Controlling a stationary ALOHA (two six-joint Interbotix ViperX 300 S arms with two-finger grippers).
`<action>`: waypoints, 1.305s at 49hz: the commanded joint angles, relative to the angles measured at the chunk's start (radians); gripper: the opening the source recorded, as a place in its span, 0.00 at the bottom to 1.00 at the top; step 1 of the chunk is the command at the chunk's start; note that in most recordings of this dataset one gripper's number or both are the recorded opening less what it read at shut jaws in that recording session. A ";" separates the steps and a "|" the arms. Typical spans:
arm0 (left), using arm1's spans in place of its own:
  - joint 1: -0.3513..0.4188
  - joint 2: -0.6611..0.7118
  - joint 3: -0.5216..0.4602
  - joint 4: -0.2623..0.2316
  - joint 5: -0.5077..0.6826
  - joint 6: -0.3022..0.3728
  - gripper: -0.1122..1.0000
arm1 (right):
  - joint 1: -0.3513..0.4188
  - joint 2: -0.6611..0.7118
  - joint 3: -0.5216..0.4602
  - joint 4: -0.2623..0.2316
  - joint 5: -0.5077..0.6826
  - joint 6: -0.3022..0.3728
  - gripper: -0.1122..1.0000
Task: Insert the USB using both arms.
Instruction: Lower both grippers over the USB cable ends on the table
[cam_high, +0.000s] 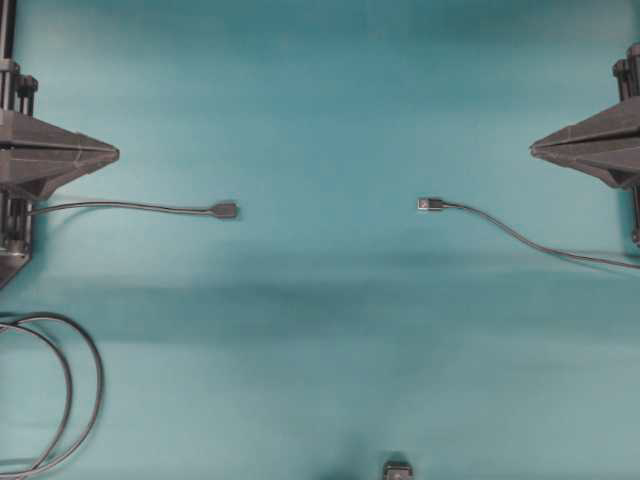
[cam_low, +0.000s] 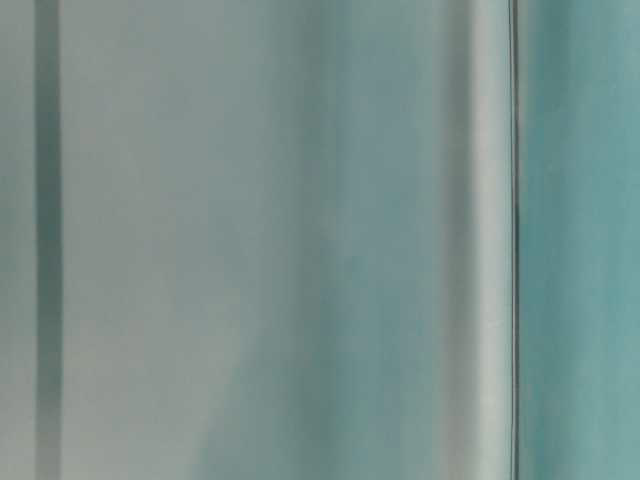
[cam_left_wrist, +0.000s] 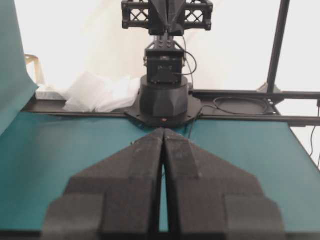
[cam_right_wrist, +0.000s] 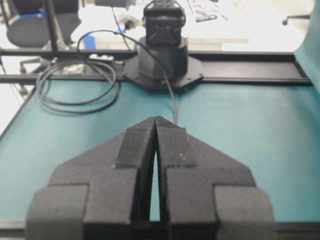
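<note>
The robot's right gripper will close on the dark body (cam_high: 436, 204) of the USB, just behind its silvery tip, because that tip needs to stay free for the socket.
The USB (cam_high: 430, 204), a tiny dark plug with a silvery tip, lies flat right of the table's middle, and its thin cable (cam_high: 540, 245) trails off to the right edge. Facing it across a wide gap is the all-dark socket (cam_high: 226, 210) on its own cable. My left gripper (cam_high: 115, 153) (cam_left_wrist: 163, 131) hangs shut and empty at the far left, above and behind the socket's cable. At the far right my right gripper (cam_high: 533, 150) (cam_right_wrist: 156, 120) is shut too, holding nothing. In both wrist views the fingers hide the plug.
Looped dark cables (cam_high: 60, 390) (cam_right_wrist: 75, 85) lie at the front left corner. A small dark object (cam_high: 397, 468) sits at the front edge's middle. White padding (cam_left_wrist: 100, 92) lies beyond the far rail. The table-level view is a blur of grey and teal.
</note>
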 joint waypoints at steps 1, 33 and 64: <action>-0.037 0.011 -0.025 -0.008 -0.029 -0.017 0.15 | 0.006 0.003 -0.021 -0.008 -0.014 -0.002 0.10; -0.031 0.216 -0.218 -0.026 0.423 -0.069 0.13 | 0.006 0.172 -0.193 -0.008 0.318 0.026 0.10; -0.023 0.535 -0.279 -0.018 0.595 -0.029 0.16 | 0.025 0.546 -0.328 -0.008 0.595 0.028 0.10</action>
